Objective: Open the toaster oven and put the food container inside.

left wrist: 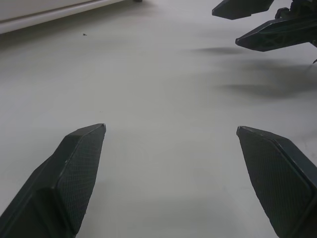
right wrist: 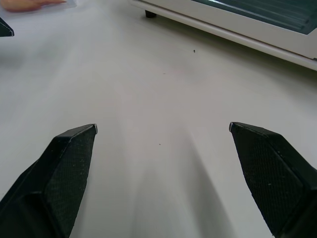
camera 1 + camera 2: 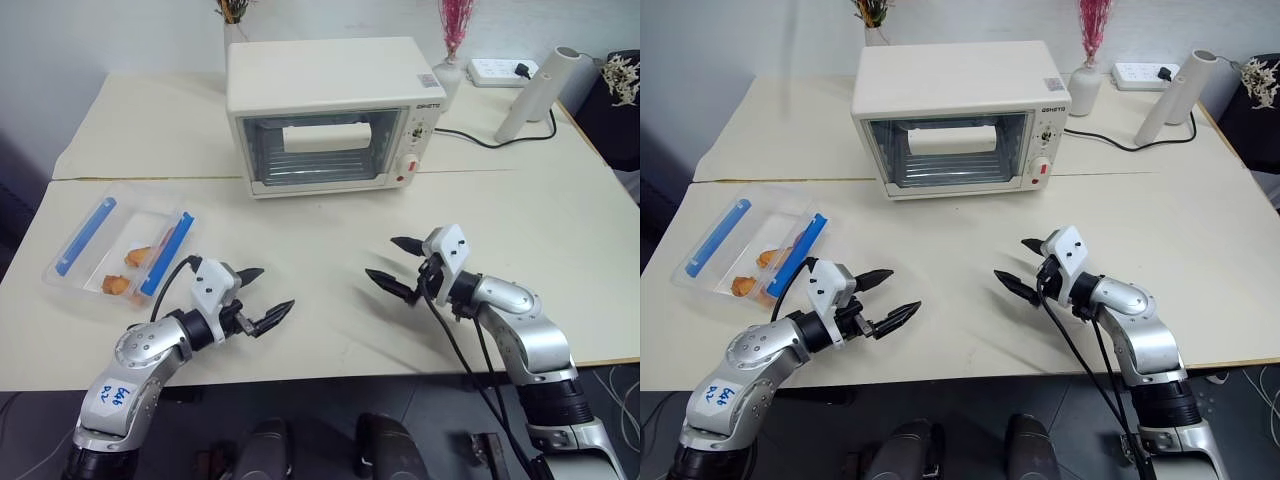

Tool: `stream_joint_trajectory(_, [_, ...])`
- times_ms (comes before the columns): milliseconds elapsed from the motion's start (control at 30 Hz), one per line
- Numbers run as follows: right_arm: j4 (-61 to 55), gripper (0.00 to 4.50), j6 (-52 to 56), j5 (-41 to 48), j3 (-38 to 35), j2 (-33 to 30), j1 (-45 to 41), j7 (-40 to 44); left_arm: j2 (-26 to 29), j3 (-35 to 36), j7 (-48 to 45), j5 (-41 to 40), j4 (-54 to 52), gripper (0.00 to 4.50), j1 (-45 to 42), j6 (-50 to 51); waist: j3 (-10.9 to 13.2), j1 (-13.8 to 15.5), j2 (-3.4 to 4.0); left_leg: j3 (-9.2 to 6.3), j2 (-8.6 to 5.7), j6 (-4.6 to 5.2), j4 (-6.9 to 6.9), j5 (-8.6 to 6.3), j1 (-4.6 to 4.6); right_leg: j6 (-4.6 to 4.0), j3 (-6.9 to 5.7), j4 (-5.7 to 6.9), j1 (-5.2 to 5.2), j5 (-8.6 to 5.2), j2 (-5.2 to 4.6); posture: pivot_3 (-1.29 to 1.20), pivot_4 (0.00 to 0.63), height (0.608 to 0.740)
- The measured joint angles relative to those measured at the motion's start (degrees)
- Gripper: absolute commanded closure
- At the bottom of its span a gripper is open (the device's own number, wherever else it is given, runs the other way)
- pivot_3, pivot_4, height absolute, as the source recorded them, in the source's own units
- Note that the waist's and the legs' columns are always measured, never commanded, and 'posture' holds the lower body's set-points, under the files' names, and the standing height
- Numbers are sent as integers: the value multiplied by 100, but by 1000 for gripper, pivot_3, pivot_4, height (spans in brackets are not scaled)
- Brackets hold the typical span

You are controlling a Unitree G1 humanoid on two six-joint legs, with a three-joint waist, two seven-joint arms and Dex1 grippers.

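Note:
My left gripper is headed next for the top edge (image 3: 262,120) of the toaster oven's glass door. It should close there, at the door's end away from the knobs.
The cream-white toaster oven (image 3: 335,115) stands at the back middle of the table, its glass door shut, knobs and a red button on its right panel. The clear food container (image 3: 120,250) with blue clip strips lies flat at the left, orange food pieces inside. My left gripper (image 3: 262,297) hovers open over the table just right of the container, empty. My right gripper (image 3: 397,264) hovers open at the front right, also empty, well short of the oven. The oven's lower front edge (image 2: 233,34) shows in the right wrist view.
Behind the oven stand two small vases with dried flowers (image 3: 453,45). A white power strip (image 3: 500,70) and a white cylinder (image 3: 535,95) with a black cable lie at the back right. A seam (image 3: 150,178) runs between two tabletops.

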Motion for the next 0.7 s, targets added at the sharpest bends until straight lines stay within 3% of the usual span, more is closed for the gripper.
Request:
stream_joint_trajectory(567, [-9,29,163,88,0,-100,-37,153,-40,-14,25,-156,-12,0,-4,252,0,1,0,0,0,0,0,0,0,0,0,0,0,0,0,0,150,740])
stream_joint_trajectory(700, [-22,29,207,112,0,-132,-50,211,-44,17,-20,-542,-232,0,-5,546,0,-3,0,-1,5,0,0,0,0,0,1,0,0,0,0,0,150,740])
